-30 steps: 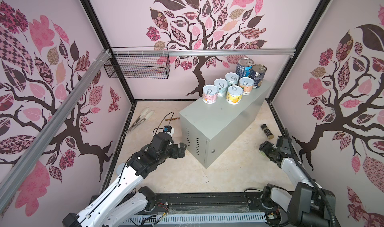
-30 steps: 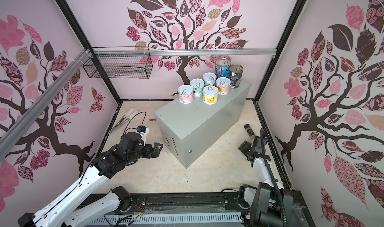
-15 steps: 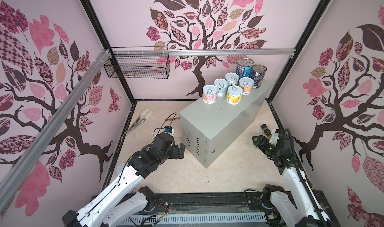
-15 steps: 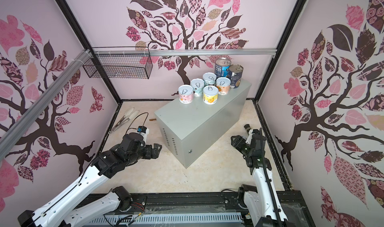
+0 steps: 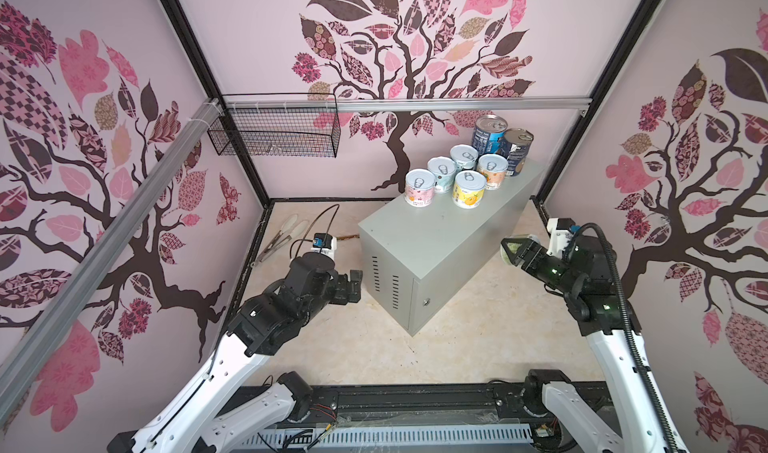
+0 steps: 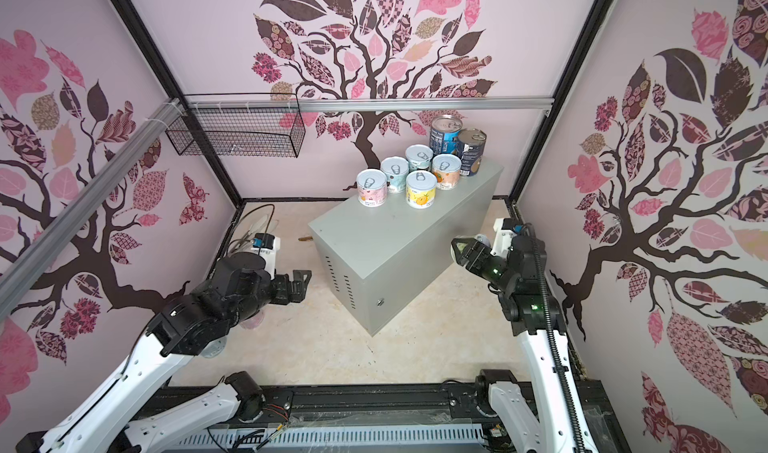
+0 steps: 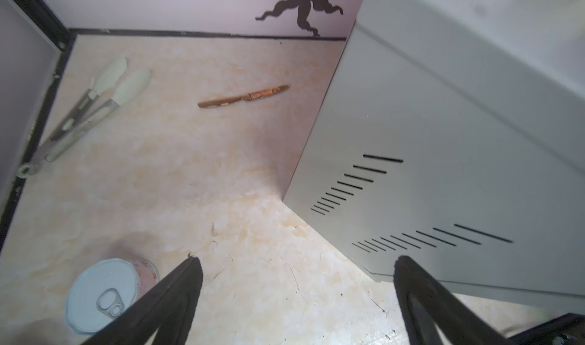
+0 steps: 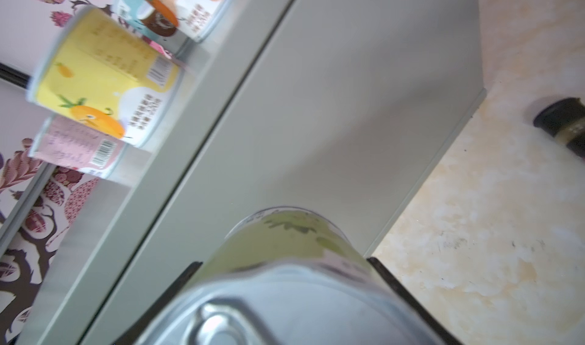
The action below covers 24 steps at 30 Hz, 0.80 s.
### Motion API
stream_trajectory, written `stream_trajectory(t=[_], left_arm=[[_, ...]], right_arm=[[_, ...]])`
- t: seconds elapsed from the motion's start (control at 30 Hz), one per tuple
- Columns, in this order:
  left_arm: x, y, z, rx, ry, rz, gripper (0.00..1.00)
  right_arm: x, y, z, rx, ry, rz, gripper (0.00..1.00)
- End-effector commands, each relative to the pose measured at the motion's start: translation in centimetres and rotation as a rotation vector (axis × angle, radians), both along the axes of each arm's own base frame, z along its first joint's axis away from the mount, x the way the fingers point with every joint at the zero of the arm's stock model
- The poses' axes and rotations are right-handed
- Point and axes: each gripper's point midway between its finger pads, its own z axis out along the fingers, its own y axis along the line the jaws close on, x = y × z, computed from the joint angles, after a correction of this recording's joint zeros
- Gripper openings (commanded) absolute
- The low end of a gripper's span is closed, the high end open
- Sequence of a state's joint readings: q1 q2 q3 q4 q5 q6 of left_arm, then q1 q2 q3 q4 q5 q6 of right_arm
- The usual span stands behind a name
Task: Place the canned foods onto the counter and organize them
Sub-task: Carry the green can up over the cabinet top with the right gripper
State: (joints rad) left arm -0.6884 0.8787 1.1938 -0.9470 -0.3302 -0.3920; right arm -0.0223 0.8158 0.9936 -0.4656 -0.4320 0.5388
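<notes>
The green-labelled can will go down from my right gripper on the counter (image 5: 441,212) (image 8: 100,228) beside the yellow can, next to the pink can.
The counter (image 5: 440,239) is a grey metal cabinet with vent slots, standing mid-floor. At its far end stand several short pastel cans, among them a yellow one (image 5: 468,188) and a pink one (image 5: 419,187), with two taller dark cans (image 5: 488,133) behind them. My right gripper (image 5: 509,249) hangs beside the counter's right side, shut on a green-labelled can (image 8: 285,232) whose lid faces the wrist camera. My left gripper (image 7: 297,283) is open and empty above the floor, close to the counter's vented front corner. Another pink can (image 7: 104,296) stands on the floor beside it.
White-tipped tongs (image 7: 95,106) and a wooden knife (image 7: 243,97) lie on the floor left of the counter. A dark spice jar (image 8: 563,128) lies on the floor to the counter's right. A black wire basket (image 5: 274,135) hangs on the back-left rail.
My right arm has lifted from the floor by the right wall and swung toward the counter with the can. The left arm has barely shifted.
</notes>
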Motion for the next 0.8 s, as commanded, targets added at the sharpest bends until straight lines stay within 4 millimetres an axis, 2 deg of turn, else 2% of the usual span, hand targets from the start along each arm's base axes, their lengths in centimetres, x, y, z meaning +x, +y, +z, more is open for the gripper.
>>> stream_trajectory(t=[0.0, 0.1, 0.2, 0.3, 0.43, 0.6, 0.77], left_arm=[[0.0, 1.8, 3.4, 0.074, -0.08, 0.032, 0.98], [0.0, 2.3, 5.6, 0.08, -0.129, 0.038, 0.98], [0.0, 2.4, 6.9, 0.069, -0.159, 0.039, 0.98], [0.1, 2.2, 7.4, 0.055, -0.171, 0.032, 0.98], [0.6, 1.7, 7.1, 0.022, -0.152, 0.018, 0.98], [1.3, 1.6, 6.2, 0.0, -0.136, 0.021, 0.98], [1.5, 1.9, 5.4, 0.001, -0.137, 0.038, 0.98]], right_arm=[[-0.9, 1.0, 5.2, -0.01, -0.115, 0.054, 0.59], [-1.2, 2.2, 7.6, -0.016, -0.147, 0.106, 0.58], [-1.5, 2.7, 10.1, -0.044, -0.182, 0.132, 0.58], [-1.6, 3.1, 12.4, -0.078, -0.21, 0.149, 0.58], [-1.3, 4.5, 14.5, -0.119, -0.227, 0.191, 0.57], [-1.2, 9.0, 15.8, -0.245, -0.252, 0.263, 0.59], [-0.7, 14.4, 14.9, -0.381, -0.211, 0.372, 0.6]])
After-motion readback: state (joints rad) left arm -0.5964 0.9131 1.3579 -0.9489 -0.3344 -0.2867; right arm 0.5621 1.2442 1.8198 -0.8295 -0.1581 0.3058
